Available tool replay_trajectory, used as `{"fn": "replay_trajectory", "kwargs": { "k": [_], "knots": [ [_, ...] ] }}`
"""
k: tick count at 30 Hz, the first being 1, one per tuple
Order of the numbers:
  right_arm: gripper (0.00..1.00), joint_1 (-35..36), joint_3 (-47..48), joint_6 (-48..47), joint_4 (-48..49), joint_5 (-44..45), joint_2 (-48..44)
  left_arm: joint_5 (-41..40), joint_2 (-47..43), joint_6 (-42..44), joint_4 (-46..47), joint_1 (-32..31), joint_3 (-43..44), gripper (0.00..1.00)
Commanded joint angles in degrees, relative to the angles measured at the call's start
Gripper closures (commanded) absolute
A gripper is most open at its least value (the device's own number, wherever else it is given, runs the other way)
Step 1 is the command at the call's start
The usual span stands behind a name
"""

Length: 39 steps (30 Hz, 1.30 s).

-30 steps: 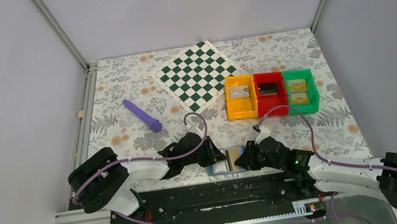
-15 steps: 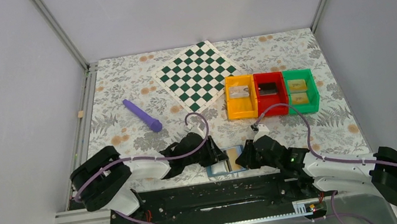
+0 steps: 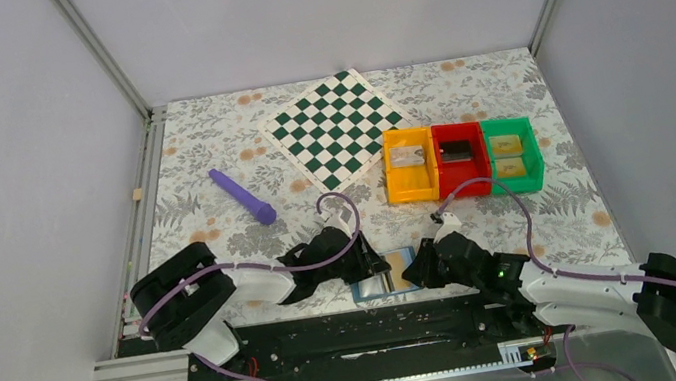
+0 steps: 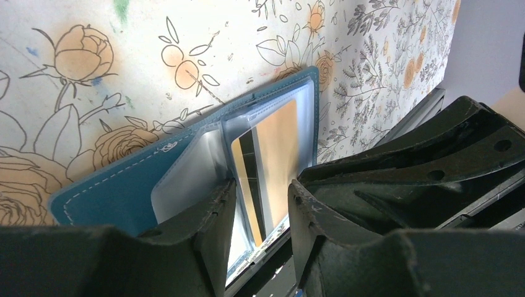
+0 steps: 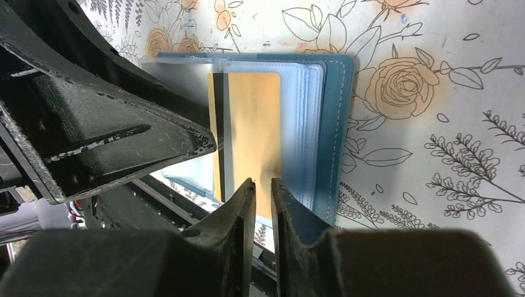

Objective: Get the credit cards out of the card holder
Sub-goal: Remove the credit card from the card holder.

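Note:
The credit card shows only its striped edge out of its sleeve, so next my left gripper pinches the credit card's edge (image 4: 253, 207) while my right gripper holds the card holder down.
The blue card holder (image 3: 369, 290) lies open at the table's near edge, between my two grippers. A yellow-gold credit card (image 3: 394, 264) with a dark stripe sits in its clear sleeves. In the left wrist view, my left gripper (image 4: 261, 192) is open over the card holder (image 4: 117, 192), with the card (image 4: 278, 148) showing between its fingers. In the right wrist view, my right gripper (image 5: 260, 185) is shut to a thin slit, empty, over the near end of the card (image 5: 254, 124) and card holder (image 5: 337, 124). From above, the left gripper (image 3: 372, 264) and right gripper (image 3: 418, 267) almost meet.
Orange (image 3: 394, 185), red (image 3: 463, 186) and green (image 3: 533, 153) bins stand in a row at the right; the green one holds two yellow cards (image 3: 506, 145). A green-white chequered board (image 3: 335, 128) lies at the back. A purple stick (image 3: 244, 196) lies at the left. The table edge and black rail run just below the card holder.
My right gripper has hardly moved, staying at the card holder's right side. The left arm's elbow has shifted slightly. The card holder has stayed in place.

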Motion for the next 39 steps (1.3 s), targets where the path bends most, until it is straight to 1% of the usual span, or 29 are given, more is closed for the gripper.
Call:
{"fn": "replay_trajectory", "kwargs": {
  "k": [1,6,9,12,16,19,24,32,36,39],
  "knots": [
    [0.77,0.4,-1.75,0.23,-2.36,1.84,1.13,-2.0,1.77,0.83,2.24,-0.6,0.78,0.63],
    [0.77,0.38,-2.33,0.41,-0.82,1.49,2.3,-0.79,2.56,0.28,6.44,-1.24,0.21,0.64],
    [0.77,0.38,-2.24,0.57,0.22,0.89,3.8,0.29,2.6,-0.74,9.39,-1.27,-0.88,0.67],
    [0.77,0.41,-2.12,0.68,0.93,0.61,4.59,0.77,2.32,-1.19,10.05,-1.26,-1.42,0.74],
    [0.77,0.37,-2.29,0.82,0.69,0.99,3.79,0.83,1.36,-2.13,9.99,-1.26,-2.35,0.92],
    [0.77,0.36,-2.45,0.76,-1.04,2.1,2.16,0.09,-0.3,-2.61,9.13,-1.21,-3.37,1.0],
    [0.77,0.4,-2.3,0.48,-3.22,3.6,0.25,-0.28,-2.96,-1.62,6.05,0.02,-4.22,1.0],
    [0.77,0.36,-2.13,0.32,-3.32,3.89,1.14,3.66,-4.3,-0.08,6.01,2.4,-6.36,1.0],
    [0.78,0.33,-1.83,0.14,-3.39,3.9,1.21,3.47,-7.98,1.67,3.38,3.72,-7.66,1.0],
    [0.77,0.35,-1.17,-0.46,-3.39,3.16,1.32,2.8,-12.06,3.8,-1.26,4.3,-6.95,1.0]
  ]
}}
